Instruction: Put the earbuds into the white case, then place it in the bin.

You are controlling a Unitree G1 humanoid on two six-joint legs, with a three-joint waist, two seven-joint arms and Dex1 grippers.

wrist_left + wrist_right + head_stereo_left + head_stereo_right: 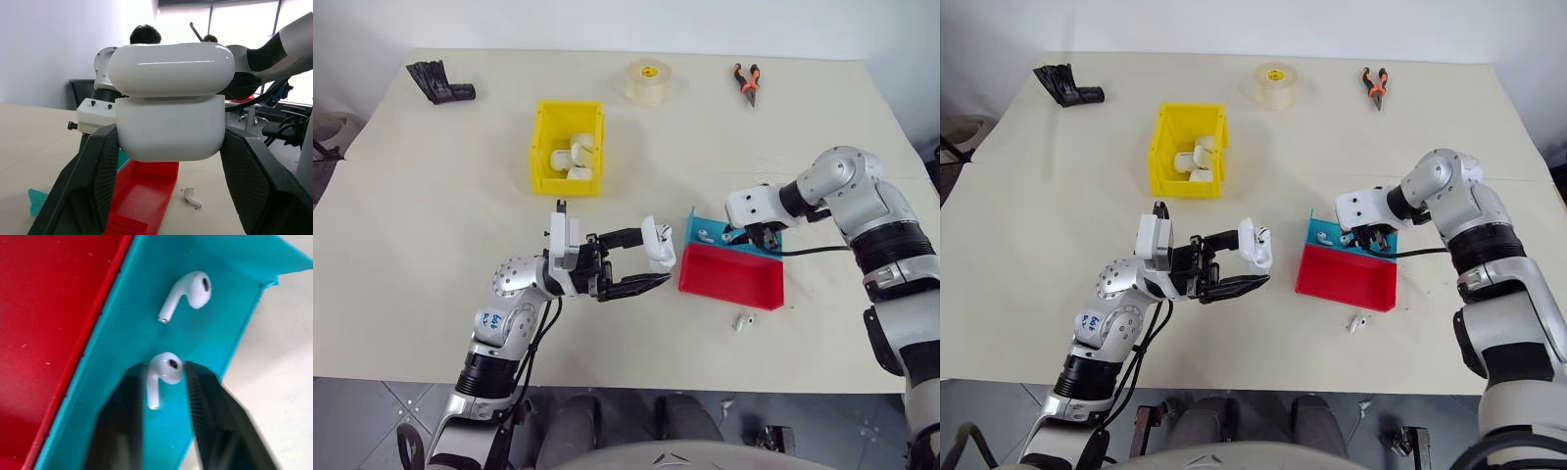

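Observation:
Next, I release the earbud, now down in the blue tray, from my right gripper inside the open white case (662, 243) in my left gripper.
My left gripper (658, 257) is shut on the white case (658, 243) and holds it above the table with its lid tipped open; the left wrist view shows the case (168, 125) wedged between both fingers. My right gripper (745, 235) reaches down into the blue tray (697, 223). Its fingers press on both sides of one earbud (164, 372), and another earbud (188, 291) lies free just beyond it. A third earbud (741, 320) lies on the table in front of the red tray (729, 279). The yellow bin (540, 147) stands further back on the left.
Several white cases (573, 159) lie inside the bin. Along the far edge of the table are a roll of tape (647, 81), orange-handled pliers (746, 83) and a black object (440, 82). A person's head (145, 34) shows beyond the table.

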